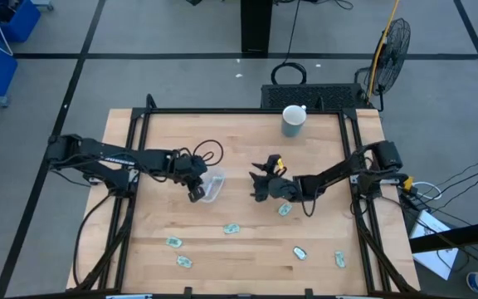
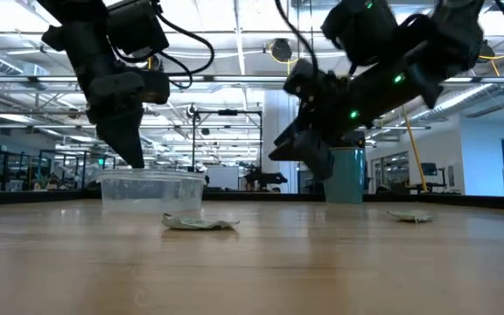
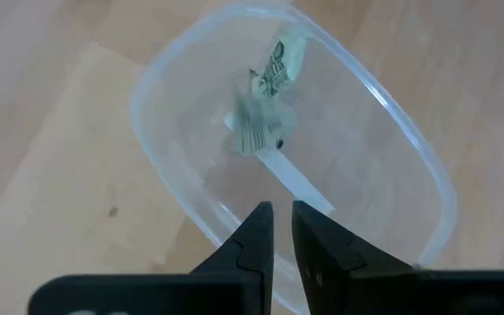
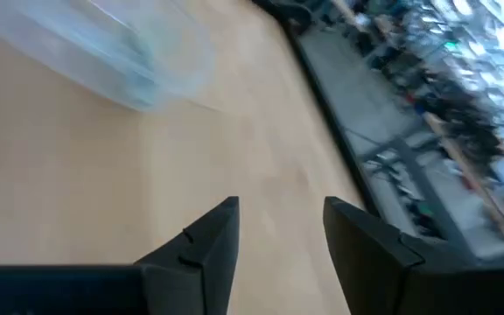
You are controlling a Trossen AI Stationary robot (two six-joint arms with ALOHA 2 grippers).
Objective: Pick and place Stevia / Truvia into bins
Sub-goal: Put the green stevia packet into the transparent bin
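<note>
My right gripper is to grab the pale green packet that lies under its own arm next, closing on the packet's end [image 1: 287, 207] toward the base of that arm.
The clear plastic bin [image 1: 214, 187] [image 2: 151, 188] stands on its base left of the table's middle. Two pale green packets [image 3: 265, 96] lie inside it. My left gripper [image 1: 196, 191] [image 3: 281, 232] is at the bin's left end, fingers almost together. My right gripper [image 1: 260, 184] [image 4: 280, 219] hovers open and empty, low over the wood just right of the bin [image 4: 103, 52]. Several more packets lie flat on the table, one [image 1: 285, 210] under the right arm, others [image 1: 232, 228] [image 1: 173, 242] [image 1: 299, 252] toward the near edge. My left gripper hangs over the bin's open top at its left end. The fingers [image 3: 254, 241] stand a thin gap apart over the open bin. The fingers have no wall between them. The bin sits upright on the table.
A grey-green mug [image 1: 293, 120] [image 2: 348, 175] stands near the far edge. One packet [image 2: 199, 224] lies in front of the bin in the low view, another [image 2: 409, 216] lies farther right. Bare wood lies between bin and right gripper. The frame rails [image 1: 131, 149] border the table.
</note>
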